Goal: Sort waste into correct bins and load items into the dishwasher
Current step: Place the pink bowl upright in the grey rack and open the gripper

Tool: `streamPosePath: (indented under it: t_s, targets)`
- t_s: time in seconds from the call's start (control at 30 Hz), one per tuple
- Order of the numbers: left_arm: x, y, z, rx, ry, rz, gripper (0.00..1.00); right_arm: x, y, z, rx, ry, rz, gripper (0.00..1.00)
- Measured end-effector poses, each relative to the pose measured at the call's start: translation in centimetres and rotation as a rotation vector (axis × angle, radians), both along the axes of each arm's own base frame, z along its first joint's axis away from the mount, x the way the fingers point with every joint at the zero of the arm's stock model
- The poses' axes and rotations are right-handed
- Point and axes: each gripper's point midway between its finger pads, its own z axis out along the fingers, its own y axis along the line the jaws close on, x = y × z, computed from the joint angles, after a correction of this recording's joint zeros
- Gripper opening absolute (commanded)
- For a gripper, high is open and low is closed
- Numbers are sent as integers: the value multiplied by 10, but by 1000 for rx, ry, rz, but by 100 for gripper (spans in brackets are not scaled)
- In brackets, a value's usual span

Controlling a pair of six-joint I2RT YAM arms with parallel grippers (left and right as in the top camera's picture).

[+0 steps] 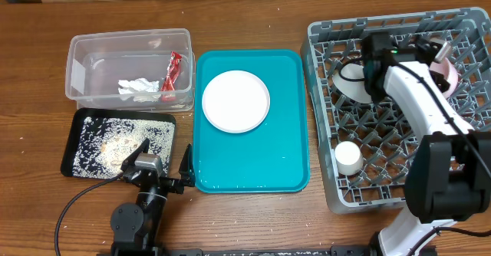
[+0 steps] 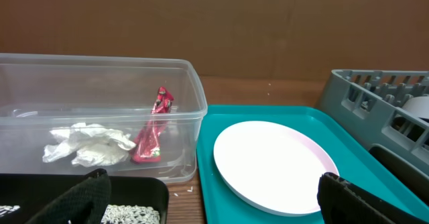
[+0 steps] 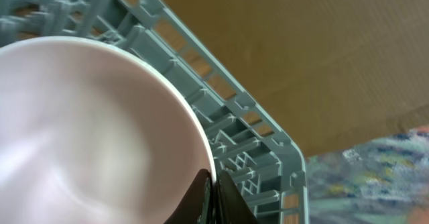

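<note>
The robot's right gripper should release the pale pink bowl in the grey rack (image 1: pixel 397 83), beside the white bowl.
A clear tub (image 1: pixel 80 53) at the back left holds a red wrapper (image 1: pixel 173 70) and a white tissue (image 1: pixel 138 86); both also show in the left wrist view, wrapper (image 2: pixel 153 133) and tissue (image 2: pixel 90 145). The black tray (image 1: pixel 77 129) holds crumbs (image 1: pixel 115 141). A white plate (image 1: pixel 235 100) lies on the teal tray (image 1: pixel 253 168). My left gripper (image 1: pixel 163 164) is open and empty, low between the black tray and the teal tray (image 2: pixel 221 200). My right gripper (image 1: pixel 439 55) is shut on the rim of a pale pink bowl (image 3: pixel 100 130), standing on edge in the grey rack (image 1: pixel 318 95). No chopsticks are in view.
In the rack are a white bowl (image 1: pixel 351 76) at the back and a small white cup (image 1: pixel 348 157) near the front left corner. A few loose crumbs (image 2: pixel 175 192) lie on the wood between the black tray and the teal tray. The rack's corner (image 3: pixel 288 163) is next to the held bowl.
</note>
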Motion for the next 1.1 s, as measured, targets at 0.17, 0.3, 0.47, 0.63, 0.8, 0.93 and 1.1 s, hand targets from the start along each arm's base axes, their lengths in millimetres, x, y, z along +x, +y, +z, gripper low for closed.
streamPosePath:
  t_s: [0.17,0.3,0.47,0.63,0.8,0.93,1.1]
  targets:
    - [0,0,0,0,0,0,100,7,18,3,-31,4,53,4]
    - [0,0,0,0,0,0,100,6,18,9,-70,22,60,4]
    - [0,0,0,0,0,0,100,4,16,13,-97,36,59,4]
    - [0,0,0,0,0,0,100,5,15,19,-134,29,58,4]
    - [0,0,0,0,0,0,100,10,15,20,-136,0,59,4]
    - [0,0,0,0,0,0,100,20,16,20,-140,-9,73,4]
    - [0,0,0,0,0,0,100,24,15,20,-166,73,95,4]
